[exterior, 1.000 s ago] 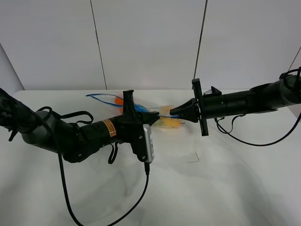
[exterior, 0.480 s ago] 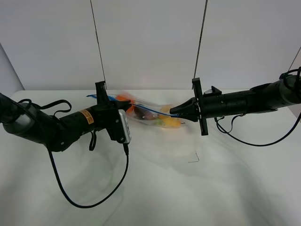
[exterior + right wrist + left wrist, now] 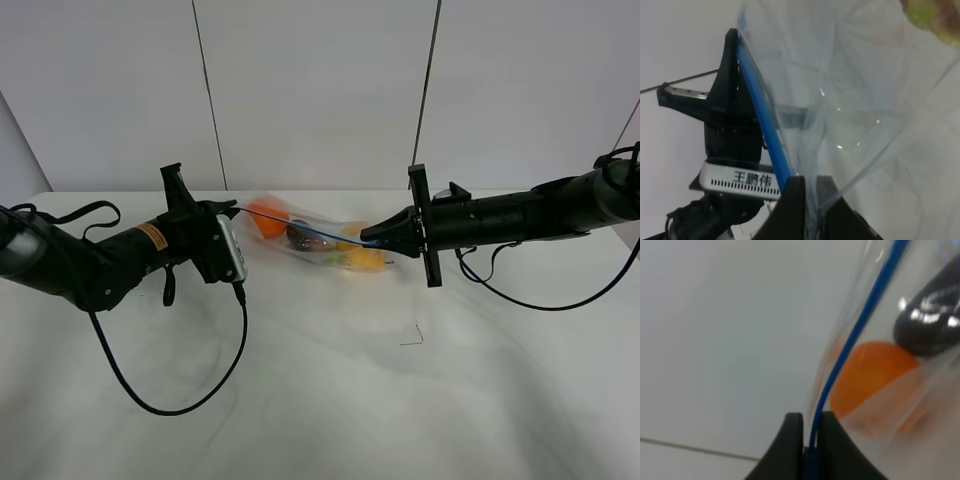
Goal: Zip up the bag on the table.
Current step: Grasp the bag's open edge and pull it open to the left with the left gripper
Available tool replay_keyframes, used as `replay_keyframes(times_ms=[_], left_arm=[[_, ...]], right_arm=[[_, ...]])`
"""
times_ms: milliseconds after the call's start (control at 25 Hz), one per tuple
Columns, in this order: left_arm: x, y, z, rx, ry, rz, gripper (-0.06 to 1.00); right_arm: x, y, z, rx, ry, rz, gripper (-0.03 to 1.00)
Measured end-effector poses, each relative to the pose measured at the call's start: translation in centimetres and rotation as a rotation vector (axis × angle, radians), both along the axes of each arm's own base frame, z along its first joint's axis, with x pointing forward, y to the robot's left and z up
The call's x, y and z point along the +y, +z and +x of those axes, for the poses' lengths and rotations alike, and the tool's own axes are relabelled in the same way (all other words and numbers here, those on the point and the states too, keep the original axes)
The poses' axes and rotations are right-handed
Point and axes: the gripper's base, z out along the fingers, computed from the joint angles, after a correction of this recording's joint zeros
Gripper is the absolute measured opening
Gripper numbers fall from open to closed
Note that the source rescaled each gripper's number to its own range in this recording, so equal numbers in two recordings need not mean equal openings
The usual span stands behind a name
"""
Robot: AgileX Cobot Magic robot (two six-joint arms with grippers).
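Note:
The left gripper will let go of the blue strip's end above the white table (image 3: 187,211), to the left of the orange produce.
The clear bag (image 3: 310,240) hangs stretched between my two grippers above the white table (image 3: 330,390). Its blue zipper strip (image 3: 320,232) runs taut along the top edge. Orange (image 3: 268,217), dark purple and yellow produce show through it. My left gripper (image 3: 233,208) is shut on the strip at the bag's left end; the left wrist view shows its fingertips (image 3: 790,440) pinching the blue strip (image 3: 860,330) beside the orange (image 3: 870,375). My right gripper (image 3: 368,238) is shut on the clear plastic beside the strip at the right end; the right wrist view shows it (image 3: 807,200) clamping the plastic (image 3: 765,125).
Black cables trail from both arms over the table, one looping in front of the left arm (image 3: 170,400). A small dark mark (image 3: 412,336) lies on the tabletop right of centre. A grey panelled wall (image 3: 320,90) stands behind.
My left gripper has slid leftward along the blue strip from the bag's middle to its left end. The bag is now pulled straight. The right arm has not moved.

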Motion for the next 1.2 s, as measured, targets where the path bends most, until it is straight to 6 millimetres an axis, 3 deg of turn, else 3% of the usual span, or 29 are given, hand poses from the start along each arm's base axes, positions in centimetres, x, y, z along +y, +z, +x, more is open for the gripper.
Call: replay_keyframes(times_ms=[400, 1200], left_arm=[[3.5, 0.0, 0.8, 0.000, 0.100, 0.003, 0.00], [4.5, -0.5, 0.9, 0.056, 0.151, 0.013, 0.00]], right_arm=[[0.0, 0.0, 0.0, 0.000, 0.000, 0.002, 0.00], [0.0, 0.0, -0.1, 0.000, 0.009, -0.003, 0.00]])
